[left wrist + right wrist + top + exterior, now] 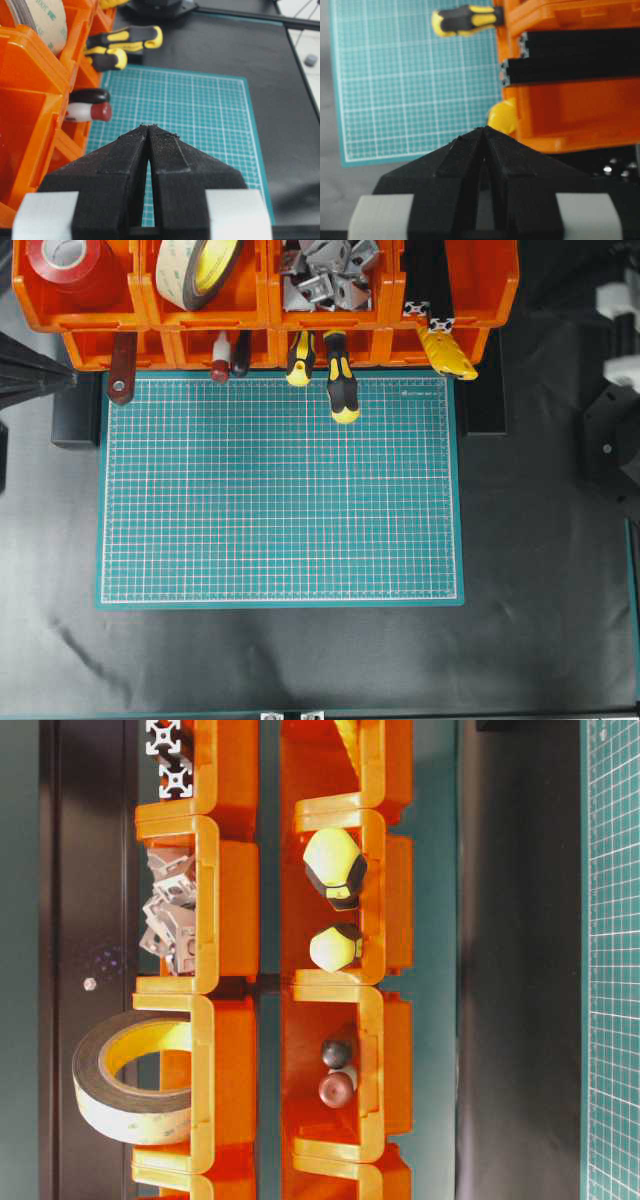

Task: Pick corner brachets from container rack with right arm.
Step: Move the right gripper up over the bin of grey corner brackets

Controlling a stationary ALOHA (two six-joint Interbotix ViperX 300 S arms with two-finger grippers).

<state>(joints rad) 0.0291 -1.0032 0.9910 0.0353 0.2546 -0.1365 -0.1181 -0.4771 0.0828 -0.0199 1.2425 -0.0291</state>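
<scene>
My right gripper should close on a corner bracket in the middle of the heap (331, 266), in the upper bin between the tape roll and the black bars.
A heap of silver-grey corner brachets (330, 275) (168, 915) lies in an upper bin of the orange container rack (200, 318) (232, 900) at the back of the table. My right gripper (483, 129) is shut with its tips touching and nothing between them. It hovers beside the rack's right end, level with the black bars. Only part of the right arm (615, 430) shows at the right edge of the overhead view, away from the brackets. My left gripper (149, 126) is also shut on nothing, off the mat's left edge near the rack.
A green cutting mat (280, 490) lies in front of the rack. Red tape (70, 265), a tape roll (195, 270), black extrusion bars (570, 60) and yellow-black screwdrivers (340, 385) fill other bins. A yellow cutter (448, 355) sticks out at the right.
</scene>
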